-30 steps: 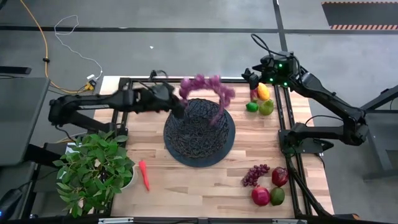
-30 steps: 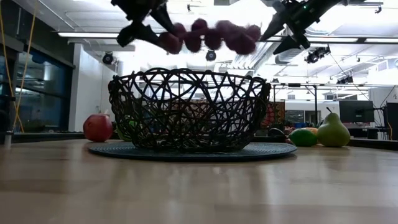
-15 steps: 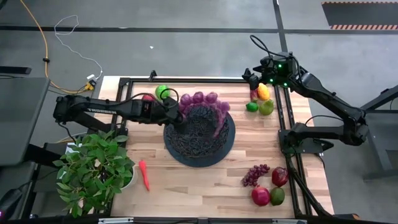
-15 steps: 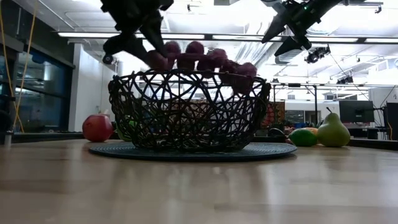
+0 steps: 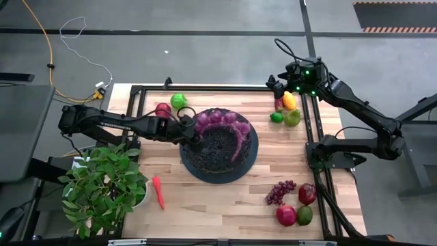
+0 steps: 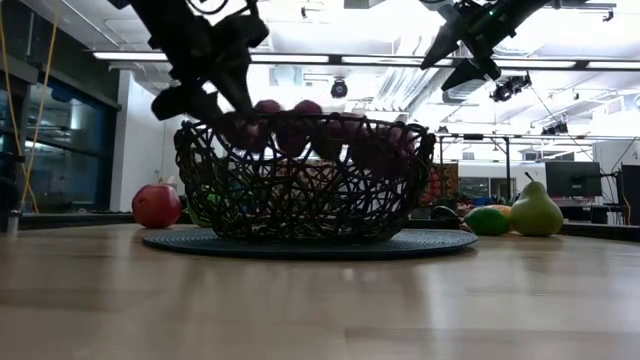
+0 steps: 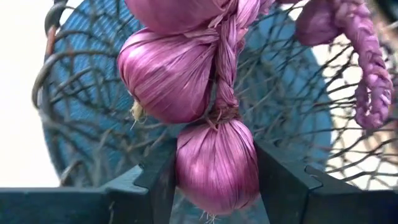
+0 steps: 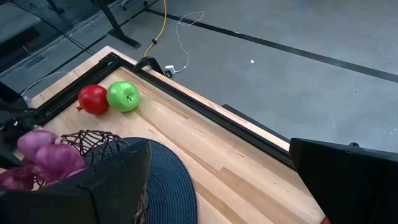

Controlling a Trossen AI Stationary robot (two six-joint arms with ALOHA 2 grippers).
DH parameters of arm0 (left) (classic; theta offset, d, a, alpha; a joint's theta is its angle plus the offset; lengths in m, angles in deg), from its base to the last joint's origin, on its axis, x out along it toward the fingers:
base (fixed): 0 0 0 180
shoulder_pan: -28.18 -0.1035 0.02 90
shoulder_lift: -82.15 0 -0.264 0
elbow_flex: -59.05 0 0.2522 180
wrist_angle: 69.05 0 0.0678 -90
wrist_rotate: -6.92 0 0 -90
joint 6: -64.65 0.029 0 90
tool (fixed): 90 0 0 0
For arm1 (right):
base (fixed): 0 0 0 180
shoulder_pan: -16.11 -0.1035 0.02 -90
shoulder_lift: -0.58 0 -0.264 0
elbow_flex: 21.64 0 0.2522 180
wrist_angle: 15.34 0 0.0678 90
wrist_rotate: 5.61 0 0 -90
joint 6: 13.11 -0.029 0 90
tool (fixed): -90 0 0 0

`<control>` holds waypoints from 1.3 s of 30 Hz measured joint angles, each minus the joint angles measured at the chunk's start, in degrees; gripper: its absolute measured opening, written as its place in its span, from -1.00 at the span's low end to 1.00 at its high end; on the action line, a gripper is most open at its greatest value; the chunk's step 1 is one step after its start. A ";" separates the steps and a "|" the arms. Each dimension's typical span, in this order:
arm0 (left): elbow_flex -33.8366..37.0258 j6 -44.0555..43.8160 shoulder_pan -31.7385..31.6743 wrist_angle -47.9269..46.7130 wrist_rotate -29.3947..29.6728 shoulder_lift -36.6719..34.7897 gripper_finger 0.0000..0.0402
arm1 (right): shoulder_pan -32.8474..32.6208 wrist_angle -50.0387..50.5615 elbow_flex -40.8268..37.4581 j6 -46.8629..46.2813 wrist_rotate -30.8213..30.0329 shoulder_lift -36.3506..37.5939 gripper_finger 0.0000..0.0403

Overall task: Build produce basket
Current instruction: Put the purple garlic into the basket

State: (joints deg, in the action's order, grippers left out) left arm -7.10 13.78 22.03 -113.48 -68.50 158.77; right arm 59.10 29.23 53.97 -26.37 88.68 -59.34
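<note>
Next, my left gripper releases the braided strand of purple bulbs, curled around the middle of the black mesh basket (image 5: 222, 142) (image 7: 280, 71).
A braided strand of purple bulbs (image 5: 222, 117) arcs over the far part of the black mesh basket (image 5: 205, 160), which stands on a round dark-blue mat (image 5: 254, 154). My left gripper (image 5: 193, 130) reaches in from the table's left at the basket's left rim and is shut on the strand's end bulb. In the low view the bulbs (image 6: 300, 125) sit at rim height, and the right-hand ones are behind the mesh wall (image 6: 300, 200). My right gripper (image 5: 276, 85) hangs open over the far right corner, holding nothing. My left gripper pinches the strand's last bulb (image 7: 216, 165) between its two fingers, one on each flank. The fingers (image 6: 215, 100) slant down from the table's left. The braid and the other bulbs run away from the fingers across the basket; the far end (image 5: 239, 145) curls down inside it.
A pomegranate (image 5: 162, 109) and a green apple (image 5: 179, 100) lie far left of the basket. Mango (image 5: 289, 100), lime (image 5: 276, 117) and pear (image 5: 292, 117) lie far right. Grapes (image 5: 280, 192) and round fruits (image 5: 307, 194) lie near right. A pepper (image 5: 158, 192) lies by a potted plant (image 5: 102, 188).
My left gripper has gone down and a little toward the table's near edge, tipping steeper, still shut on the bulb. The strand, which hung stretched out above the basket's rim, has sunk with it and now sits at and inside the rim.
</note>
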 joint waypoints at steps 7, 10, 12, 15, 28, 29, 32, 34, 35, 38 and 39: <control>0.08 6.10 -1.21 0.03 0.39 1.39 -0.13 | 0.00 -0.02 0.00 -0.09 -0.02 0.00 0.81; 0.07 9.43 -3.15 0.26 -2.36 2.92 -0.13 | 0.00 -0.16 0.00 -0.46 -0.04 0.00 0.81; 0.07 10.37 -4.26 0.42 -3.70 5.12 -0.13 | 0.00 -0.17 0.00 -0.46 -0.04 0.00 0.81; 0.09 9.92 -5.35 1.26 -4.72 7.98 -0.13 | 0.00 -0.17 0.00 -1.32 -0.06 0.00 0.81; -0.06 10.24 -6.16 1.13 -6.63 11.40 -0.02 | 0.00 -0.22 0.00 -1.75 -0.10 -0.02 0.81; -0.30 10.50 -6.16 1.15 -6.61 11.09 0.01 | 0.00 -0.22 0.00 -1.75 -0.10 -0.02 0.81; -1.31 11.03 -6.21 1.50 -6.31 10.31 0.10 | 0.00 -0.22 0.00 -1.75 -0.08 -0.02 0.81; -2.04 11.97 -6.21 1.26 -6.22 10.40 0.16 | 0.00 -0.22 0.00 -1.75 -0.05 -0.02 0.81; -2.56 12.29 -6.21 1.22 -6.22 10.43 0.19 | 0.00 -0.23 0.00 -1.75 -0.04 -0.02 0.81; -3.74 12.55 -6.21 1.64 -6.20 10.38 0.27 | 0.00 -0.24 0.00 -1.75 -0.04 -0.02 0.81; -3.91 12.82 -6.21 1.34 -6.20 10.40 0.30 | 0.00 -0.22 0.00 -1.75 -0.04 -0.02 0.81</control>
State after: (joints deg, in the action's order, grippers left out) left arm -11.02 26.59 15.82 -112.13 -74.70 169.17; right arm 59.09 29.01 53.97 -28.12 88.65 -59.37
